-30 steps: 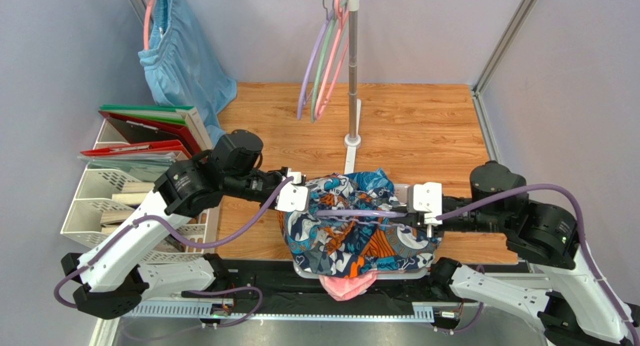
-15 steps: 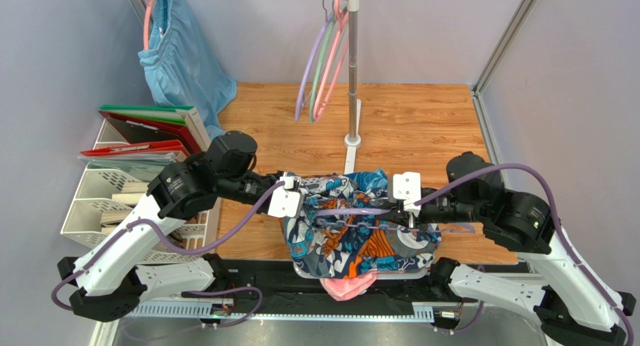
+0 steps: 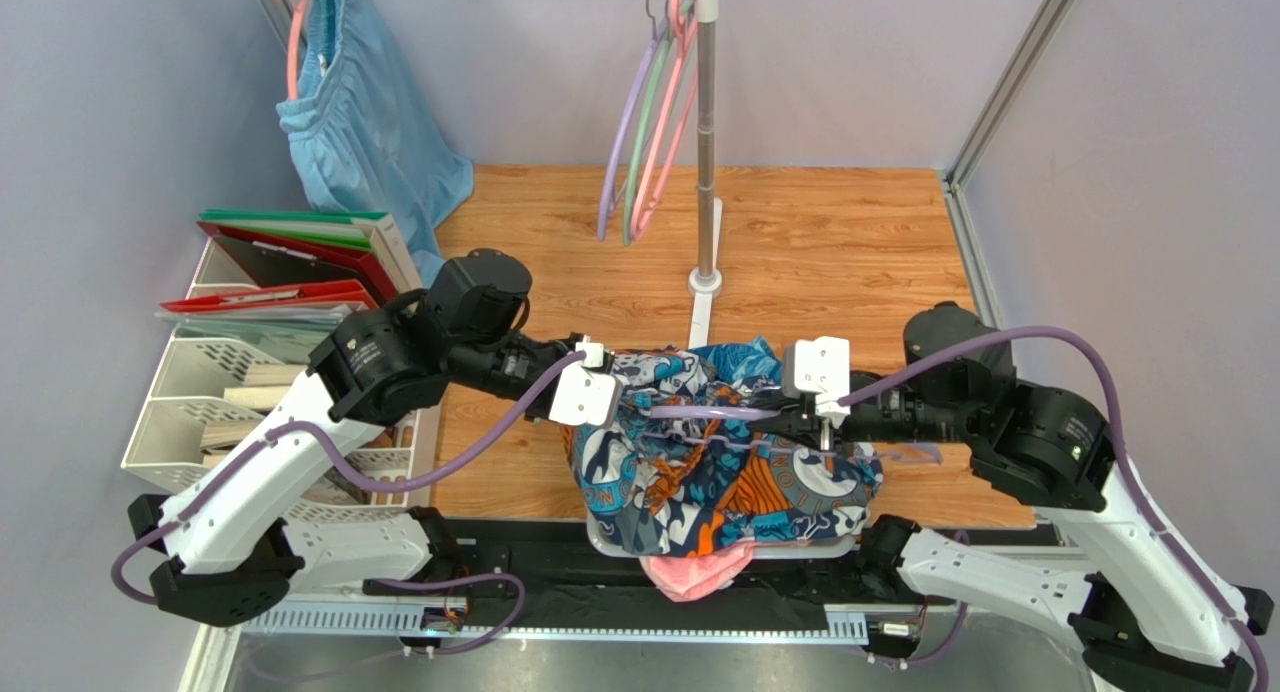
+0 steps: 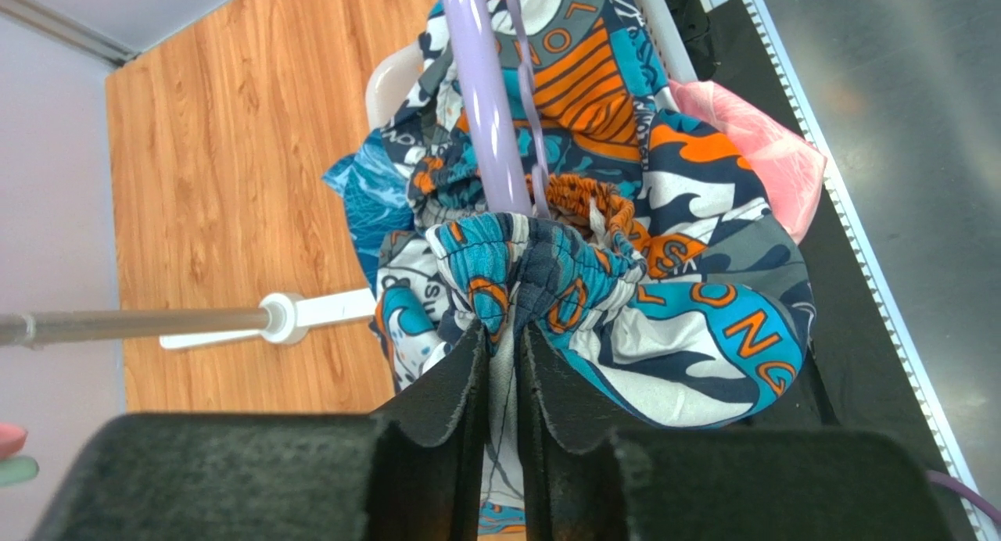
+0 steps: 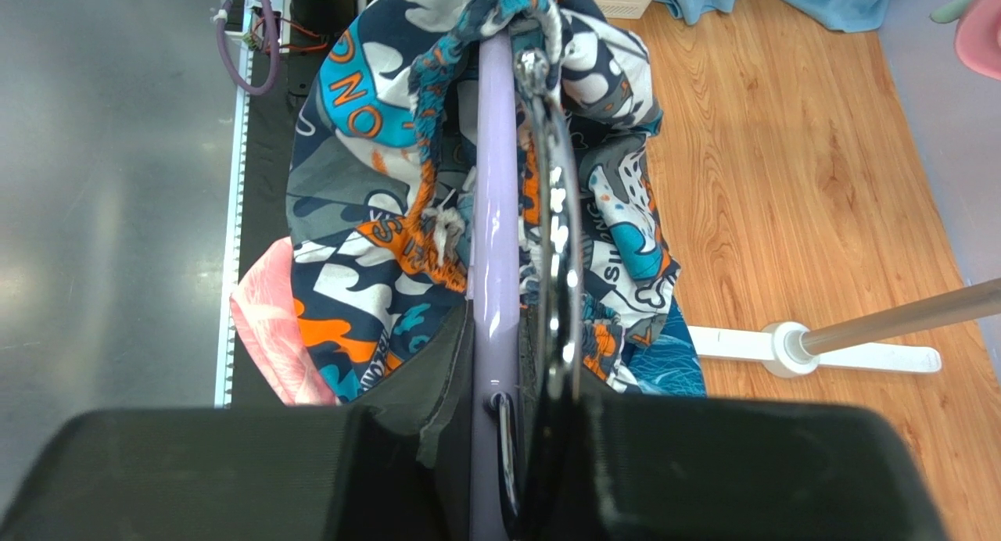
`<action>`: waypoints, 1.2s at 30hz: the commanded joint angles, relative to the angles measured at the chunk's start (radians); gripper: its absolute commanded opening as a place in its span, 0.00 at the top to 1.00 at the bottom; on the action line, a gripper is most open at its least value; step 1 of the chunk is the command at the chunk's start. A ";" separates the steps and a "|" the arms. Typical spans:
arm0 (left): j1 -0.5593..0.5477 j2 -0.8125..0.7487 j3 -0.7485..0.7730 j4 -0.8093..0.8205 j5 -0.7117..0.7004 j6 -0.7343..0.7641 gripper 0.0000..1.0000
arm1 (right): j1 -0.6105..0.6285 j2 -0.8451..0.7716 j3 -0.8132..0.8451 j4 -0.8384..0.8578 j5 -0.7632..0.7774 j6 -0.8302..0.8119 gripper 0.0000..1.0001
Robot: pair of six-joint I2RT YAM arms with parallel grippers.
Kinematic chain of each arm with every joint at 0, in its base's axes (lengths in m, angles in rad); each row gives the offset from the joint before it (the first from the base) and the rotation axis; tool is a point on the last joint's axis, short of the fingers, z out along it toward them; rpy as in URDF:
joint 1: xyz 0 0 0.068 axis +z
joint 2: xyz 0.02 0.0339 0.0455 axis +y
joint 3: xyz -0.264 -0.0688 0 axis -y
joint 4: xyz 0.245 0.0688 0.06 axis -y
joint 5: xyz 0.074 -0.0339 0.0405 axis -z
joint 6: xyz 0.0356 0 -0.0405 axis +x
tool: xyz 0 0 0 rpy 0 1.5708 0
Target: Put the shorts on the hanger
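Note:
The shorts' waistband is bunched crooked over the hanger's end, so next my left gripper opens and pinches it around that end (image 4: 510, 285) before my right gripper lets go of the hanger.
The printed shorts (image 3: 721, 467) lie bunched at the table's near edge, between both arms. The lavender hanger (image 3: 706, 413) lies level across them, with part of its bar running under the gathered waistband (image 4: 529, 266). My right gripper (image 3: 781, 410) comes in from the right and is shut on the hanger's bar (image 5: 496, 189), which shows between its pads. My left gripper (image 3: 607, 397) sits at the left end of the shorts. In the left wrist view its jaws (image 4: 502, 336) stand a narrow slit apart, with waistband cloth lying in the gap and at the tips.
A pink garment (image 3: 694, 569) sticks out under the shorts at the front. The rack pole's white base (image 3: 703, 283) stands just behind them, with spare hangers (image 3: 639, 137) hanging above. Light-blue shorts (image 3: 368, 122) hang at back left. File trays (image 3: 241, 392) stand left.
The right arm has carried the hanger leftward, further across the shorts. The left jaws, pressed together a second ago, have parted slightly, and the left gripper has risen a little.

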 commanded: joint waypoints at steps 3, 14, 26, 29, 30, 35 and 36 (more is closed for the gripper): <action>-0.050 0.029 0.041 0.007 0.020 -0.037 0.71 | 0.001 0.035 0.008 0.214 -0.063 0.034 1.00; -0.052 0.051 -0.026 0.025 0.036 -0.105 0.53 | 0.003 0.036 0.004 0.234 -0.063 -0.035 1.00; -0.052 -0.108 -0.158 0.128 0.019 -0.131 1.00 | -0.019 0.012 0.068 0.150 0.175 0.230 0.22; -0.052 -0.184 -0.241 0.088 0.042 -0.042 1.00 | -0.111 -0.057 0.062 0.144 0.205 0.307 0.15; -0.053 -0.196 -0.253 0.070 0.052 -0.014 1.00 | -0.117 -0.063 0.071 0.143 0.251 0.305 0.15; -0.072 -0.210 -0.281 0.057 0.079 0.084 1.00 | -0.148 0.035 0.172 0.100 0.297 0.371 0.17; -0.092 -0.210 -0.276 0.056 0.079 0.098 1.00 | -0.154 0.061 0.180 0.066 0.290 0.405 0.18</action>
